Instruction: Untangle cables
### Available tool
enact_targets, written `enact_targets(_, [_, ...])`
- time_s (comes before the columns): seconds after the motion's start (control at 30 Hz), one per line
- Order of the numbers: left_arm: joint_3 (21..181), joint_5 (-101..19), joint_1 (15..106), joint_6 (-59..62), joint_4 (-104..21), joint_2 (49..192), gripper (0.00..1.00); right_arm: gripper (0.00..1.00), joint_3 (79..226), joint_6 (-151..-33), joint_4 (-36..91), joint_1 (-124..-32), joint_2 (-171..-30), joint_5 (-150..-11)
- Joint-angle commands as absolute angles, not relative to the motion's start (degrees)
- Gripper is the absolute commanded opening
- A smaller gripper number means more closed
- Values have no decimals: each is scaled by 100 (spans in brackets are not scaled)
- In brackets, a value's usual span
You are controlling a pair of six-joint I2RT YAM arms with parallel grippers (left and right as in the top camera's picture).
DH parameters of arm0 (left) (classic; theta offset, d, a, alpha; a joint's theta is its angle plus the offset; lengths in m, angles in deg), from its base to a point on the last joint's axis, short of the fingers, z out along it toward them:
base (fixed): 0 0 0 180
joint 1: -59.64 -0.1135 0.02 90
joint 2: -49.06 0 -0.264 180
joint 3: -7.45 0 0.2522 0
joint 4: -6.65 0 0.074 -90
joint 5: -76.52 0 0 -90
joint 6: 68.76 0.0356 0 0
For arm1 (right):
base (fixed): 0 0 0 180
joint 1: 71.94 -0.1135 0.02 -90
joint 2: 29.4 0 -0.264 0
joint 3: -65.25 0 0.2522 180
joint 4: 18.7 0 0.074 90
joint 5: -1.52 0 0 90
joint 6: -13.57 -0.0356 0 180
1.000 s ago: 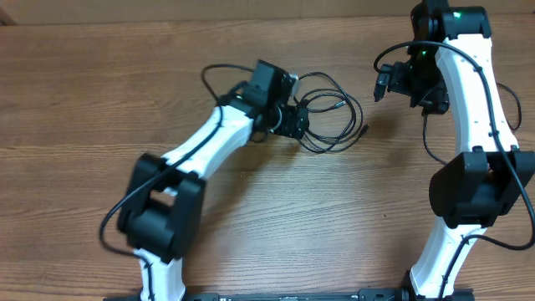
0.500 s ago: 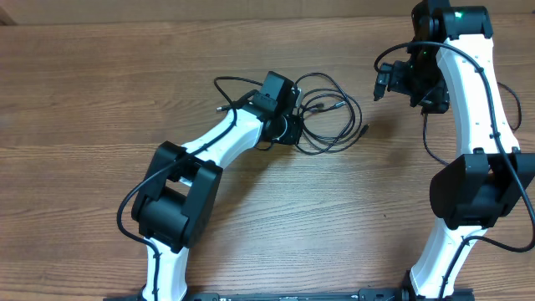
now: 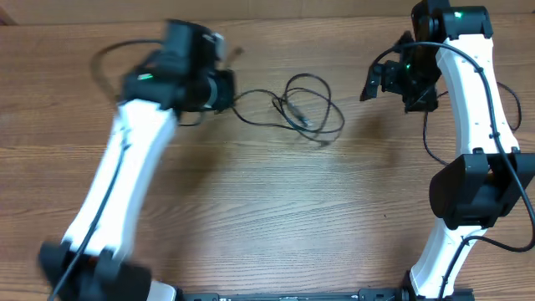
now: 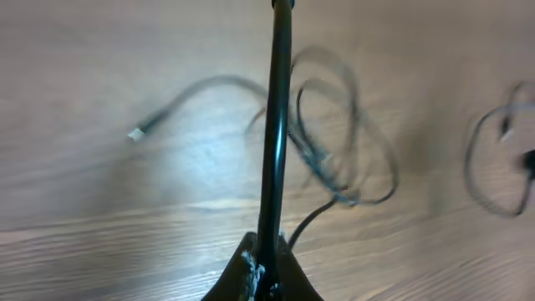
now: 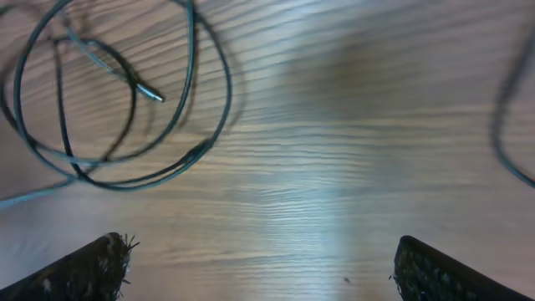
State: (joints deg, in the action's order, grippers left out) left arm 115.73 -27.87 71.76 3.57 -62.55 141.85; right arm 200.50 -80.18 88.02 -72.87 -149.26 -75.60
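The robot's right gripper will move to the cables' crossing strands (image 3: 287, 102) (image 5: 73, 38), on the side of the loops nearest the left gripper, and close there.
The cables (image 3: 294, 111) are thin black cords lying in loose overlapping loops on the wooden table, near its middle. My left gripper (image 3: 226, 89) is shut on one strand, which runs in a slack curve from it to the loops. In the left wrist view that held cable (image 4: 277, 125) runs straight up from the shut gripper (image 4: 269, 255), with the blurred loops (image 4: 338, 163) behind it and a free plug end (image 4: 134, 134) to the left. My right gripper (image 3: 372, 84) hangs open to the right of the loops. Its wrist view shows the loops (image 5: 125, 159) at upper left and nothing inside the gripper (image 5: 263, 267).
The left arm is motion-blurred and stretches from the bottom left corner toward the table's far left. The right arm's own thicker black cable (image 3: 428, 134) hangs beside it. A dark blurred loop (image 4: 493, 167) shows at the right of the left wrist view.
My left gripper shut on a strand and swung far to the left, dragging it out. The tangle slid left and opened into looser loops. The right arm barely moved.
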Motion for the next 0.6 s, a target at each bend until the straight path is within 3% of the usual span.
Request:
enact_targets(0.0, [11761, -3025, 6905, 342, -6318, 13680, 4, 100, 20170, -7450, 8757, -7464, -14716, -6867])
enact_targets(0.13, [11774, -3948, 6599, 346, -6087, 13199, 4, 100, 20164, -7437, 8601, -7709, -14716, -6779])
enact_targets(0.27, [11774, -3930, 6548, 353, -5813, 12979, 4, 100, 20159, -7319, 8359, -7991, -14718, -6779])
enact_targets(0.5, [11774, -1240, 6548, 536, -6126, 12909, 4, 100, 19856, -7391, 8123, -8362, -14729, -6801])
enact_targets(0.57, [11774, -991, 6548, 541, -6323, 12907, 4, 100, 19643, -7625, 8016, -8430, -14738, -6799])
